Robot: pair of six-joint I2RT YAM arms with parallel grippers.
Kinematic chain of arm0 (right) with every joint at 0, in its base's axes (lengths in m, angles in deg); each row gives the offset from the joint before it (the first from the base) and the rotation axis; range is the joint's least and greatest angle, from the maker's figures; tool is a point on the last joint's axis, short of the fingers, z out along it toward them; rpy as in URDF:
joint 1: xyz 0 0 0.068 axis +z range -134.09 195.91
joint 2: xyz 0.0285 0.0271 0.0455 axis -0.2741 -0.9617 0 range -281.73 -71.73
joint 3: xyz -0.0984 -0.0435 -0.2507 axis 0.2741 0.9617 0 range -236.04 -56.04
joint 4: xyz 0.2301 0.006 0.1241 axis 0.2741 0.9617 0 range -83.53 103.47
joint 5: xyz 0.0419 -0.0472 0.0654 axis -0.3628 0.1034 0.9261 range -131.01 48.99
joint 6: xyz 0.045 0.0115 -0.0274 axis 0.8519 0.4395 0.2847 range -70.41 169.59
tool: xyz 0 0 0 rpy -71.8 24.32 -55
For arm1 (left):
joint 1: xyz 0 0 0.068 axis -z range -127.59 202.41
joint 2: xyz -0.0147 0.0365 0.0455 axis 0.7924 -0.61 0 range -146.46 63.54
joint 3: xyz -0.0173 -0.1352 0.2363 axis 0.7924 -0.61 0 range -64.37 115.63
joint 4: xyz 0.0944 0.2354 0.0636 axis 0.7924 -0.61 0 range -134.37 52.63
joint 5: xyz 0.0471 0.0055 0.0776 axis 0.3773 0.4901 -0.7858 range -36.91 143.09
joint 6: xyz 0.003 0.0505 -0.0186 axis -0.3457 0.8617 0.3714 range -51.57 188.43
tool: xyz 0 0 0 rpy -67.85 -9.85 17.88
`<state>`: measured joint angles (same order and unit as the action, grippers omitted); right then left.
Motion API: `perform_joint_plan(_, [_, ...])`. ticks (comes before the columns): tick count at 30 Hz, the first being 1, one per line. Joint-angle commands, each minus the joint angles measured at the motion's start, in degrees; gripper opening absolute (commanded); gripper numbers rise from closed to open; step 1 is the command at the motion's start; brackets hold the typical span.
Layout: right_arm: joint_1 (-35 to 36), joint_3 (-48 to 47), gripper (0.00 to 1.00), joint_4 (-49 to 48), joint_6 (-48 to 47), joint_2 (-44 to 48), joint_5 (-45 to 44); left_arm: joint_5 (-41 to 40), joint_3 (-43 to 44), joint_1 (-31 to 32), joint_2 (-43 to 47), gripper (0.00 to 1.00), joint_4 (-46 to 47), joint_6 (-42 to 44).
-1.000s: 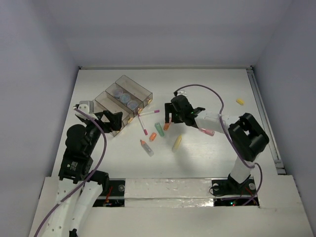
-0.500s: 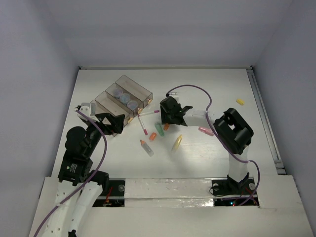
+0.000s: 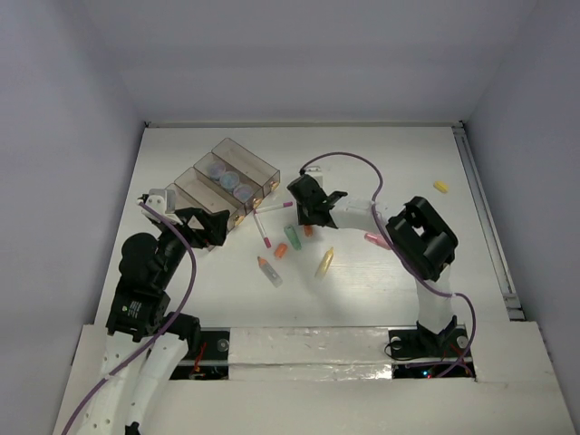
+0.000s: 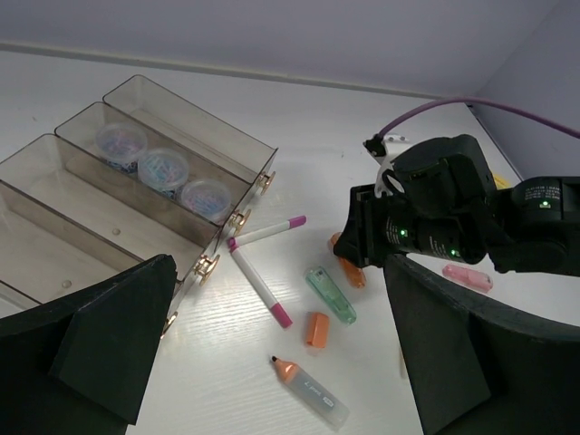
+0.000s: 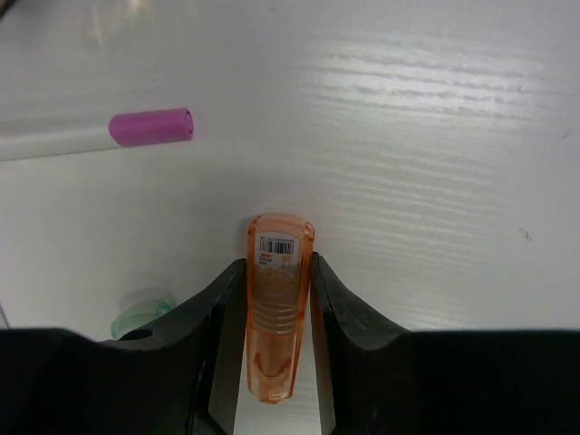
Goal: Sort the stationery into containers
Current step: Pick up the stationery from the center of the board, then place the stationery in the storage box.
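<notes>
Next, I let go of the orange stick with my right gripper in the far empty compartment (image 3: 257, 179) beyond the clear round tubs, near its clasp. The orange stick still lies on the white table.
An orange stick (image 5: 276, 308) lies on the white table, and my right gripper (image 5: 277, 265) is shut on it, a finger pressed to each side. In the top view that right gripper (image 3: 306, 220) is at mid-table, just right of the containers (image 3: 246, 164). Three clear round tubs of coloured paper clips (image 4: 163, 168) sit in one container. Two white pens with pink tips (image 4: 258, 288) lie in a V in front of the containers. A green stick (image 4: 331, 294) lies beside the held one. My left gripper (image 3: 207, 223) hangs open near the containers' front end, holding nothing.
An orange cap (image 4: 316, 329) and an uncapped orange-tipped marker (image 4: 308, 391) lie nearer the front. A yellow stick (image 3: 324, 262) and a pink stick (image 3: 377, 241) lie to the right. Another yellow piece (image 3: 440, 187) rests near the right edge. A purple cable (image 3: 349, 161) arches over the right arm.
My right gripper has moved left and down over the orange stick and its fingers have come together on it. The left arm has hardly moved.
</notes>
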<state>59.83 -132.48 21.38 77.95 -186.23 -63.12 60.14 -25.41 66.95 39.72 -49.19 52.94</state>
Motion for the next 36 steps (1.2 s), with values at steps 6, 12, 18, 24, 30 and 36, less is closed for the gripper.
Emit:
perform_joint_plan(6, [0.29,-10.89,0.16,-6.12,-10.50,2.35,0.39,-0.02,0.06,0.75,0.08,0.99,2.32,0.28])
perform_joint_plan(12, [0.29,-23.56,0.16,-9.90,-17.71,-4.49,9.08,-0.89,-0.11,0.75,-0.09,0.99,2.15,0.28])
perform_joint_plan(18, [0.29,-38.93,0.16,-10.71,-25.45,-15.56,20.25,-1.60,-0.20,0.75,0.52,0.99,2.06,0.19])
perform_joint_plan(24, [-0.76,-51.59,0.17,-5.87,-28.96,-23.31,24.39,-1.69,-0.11,0.22,0.79,0.99,2.06,0.19])
perform_joint_plan(30, [-1.29,-53.63,0.19,-5.25,-30.64,-26.04,24.92,-1.69,-0.11,0.22,0.79,0.99,2.06,0.28])
perform_joint_plan(36, [-1.29,-53.72,0.25,-6.04,-31.70,-27.53,22.82,-1.78,-0.03,0.22,0.61,0.99,2.06,0.19])
